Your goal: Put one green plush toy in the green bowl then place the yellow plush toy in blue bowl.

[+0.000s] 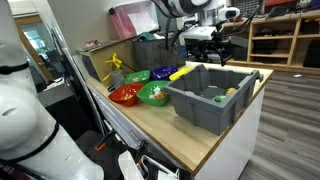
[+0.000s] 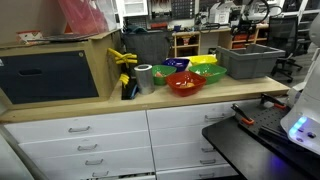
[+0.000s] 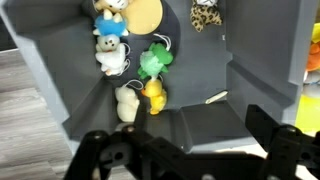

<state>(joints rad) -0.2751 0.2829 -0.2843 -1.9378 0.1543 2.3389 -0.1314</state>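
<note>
My gripper is to go to the green plush toy next and close on its end (image 1: 220, 98) (image 3: 148, 71) beside the yellow plush toy, opposite the green toy's white string.
My gripper (image 3: 185, 150) is open and empty. It hangs above the grey bin (image 3: 255, 90), as seen in both exterior views (image 1: 213, 45) (image 2: 243, 37). In the wrist view the green plush toy (image 3: 155, 60) lies on the bin floor, with the yellow plush toy (image 3: 153, 97) just below it, touching or nearly so. Both lie left of the gripper's centre. In an exterior view they show inside the bin as a green toy (image 1: 220, 97) and a yellow toy (image 1: 231, 92). A green bowl (image 1: 155, 95) and the blue bowl (image 1: 163, 71) stand next to the bin on the wooden counter.
White plush toys (image 3: 112, 55) (image 3: 127, 103), a spotted toy (image 3: 206, 15) and a tan disc (image 3: 145, 14) also lie in the bin. A red bowl (image 1: 125, 95), a second green bowl (image 1: 137, 76) and a yellow bowl (image 1: 180, 73) sit by the bin (image 1: 200, 110).
</note>
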